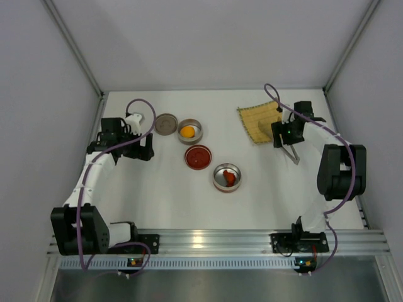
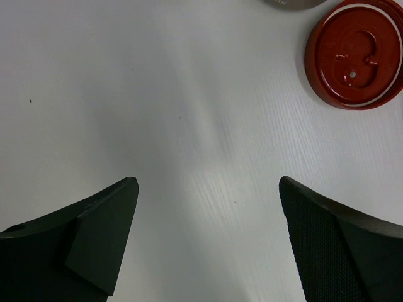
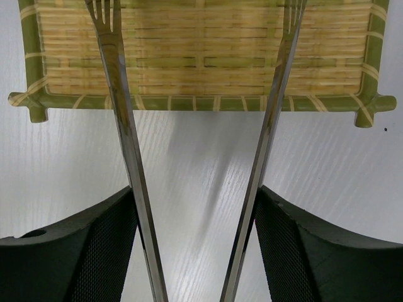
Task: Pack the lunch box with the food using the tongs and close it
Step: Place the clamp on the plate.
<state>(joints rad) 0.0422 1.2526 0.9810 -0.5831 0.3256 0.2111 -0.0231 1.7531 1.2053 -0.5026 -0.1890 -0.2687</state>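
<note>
The left gripper should next move to the red lid and close on its rim's side (image 1: pixel 186 151) (image 2: pixel 308 61) that faces the flat grey lid.
My right gripper (image 3: pixel 195 195) is part open around the slim silvery tongs (image 3: pixel 126 145). Each pad presses one tong arm, and the forked tips spread wide over the bamboo mat (image 3: pixel 201 63). From above, that gripper (image 1: pixel 286 135) sits at the mat's (image 1: pixel 259 121) near right corner, and the tongs (image 1: pixel 291 153) trail toward me. One round metal lunch box tin (image 1: pixel 196 125) holds the orange food piece (image 1: pixel 187 131). A second tin (image 1: pixel 218 171) holds a dark red piece (image 1: pixel 230 178). My left gripper (image 2: pixel 208 182) stands open over bare table, also at the left (image 1: pixel 146 150).
A red lid (image 1: pixel 198 156) lies between the two tins and shows in the left wrist view (image 2: pixel 356 53). Next to the orange tin, on its left, is a flat grey lid (image 1: pixel 166 123). White walls enclose the table on three sides.
</note>
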